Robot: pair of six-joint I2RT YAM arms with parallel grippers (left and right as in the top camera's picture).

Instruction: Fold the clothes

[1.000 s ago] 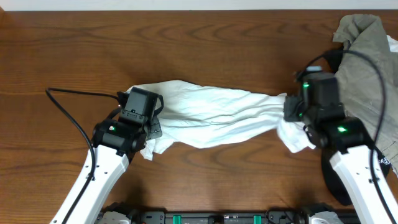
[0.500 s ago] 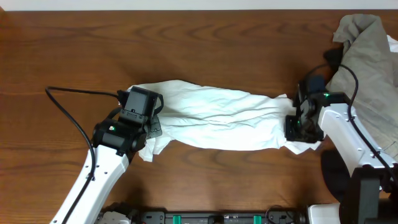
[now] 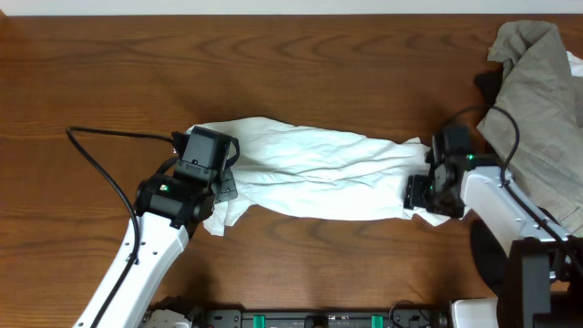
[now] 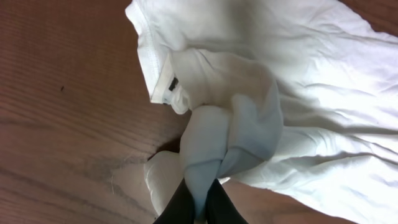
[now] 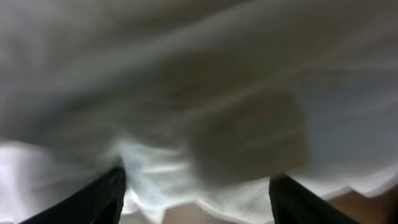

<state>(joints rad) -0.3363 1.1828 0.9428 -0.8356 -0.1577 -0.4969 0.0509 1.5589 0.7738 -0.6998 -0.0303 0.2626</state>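
My left gripper pinches twisted cloth at the white T-shirt's end; it should open and take the T-shirt's near edge farther in before lifting (image 3: pixel 266 208).
The clothes, a white T-shirt (image 3: pixel 314 173), lie bunched in a long strip across the table's middle. My left gripper (image 3: pixel 219 193) is at the strip's left end, shut on a twisted fold of the white fabric (image 4: pixel 214 149); its dark fingertips (image 4: pixel 180 205) pinch the cloth between them. My right gripper (image 3: pixel 421 193) sits at the strip's right end. In the right wrist view its fingers (image 5: pixel 93 199) stand wide apart over the blurred white cloth (image 5: pixel 205 112), holding nothing.
A grey-green garment (image 3: pixel 537 100) is heaped at the table's right edge, with a dark item (image 3: pixel 487 84) tucked beside it. A black cable (image 3: pixel 109 173) loops from the left arm over the wooden table (image 3: pixel 273 73).
My right gripper has opened and let go of the T-shirt's right end, which dropped flat. The right arm lowered and shifted slightly left. The left gripper has not moved.
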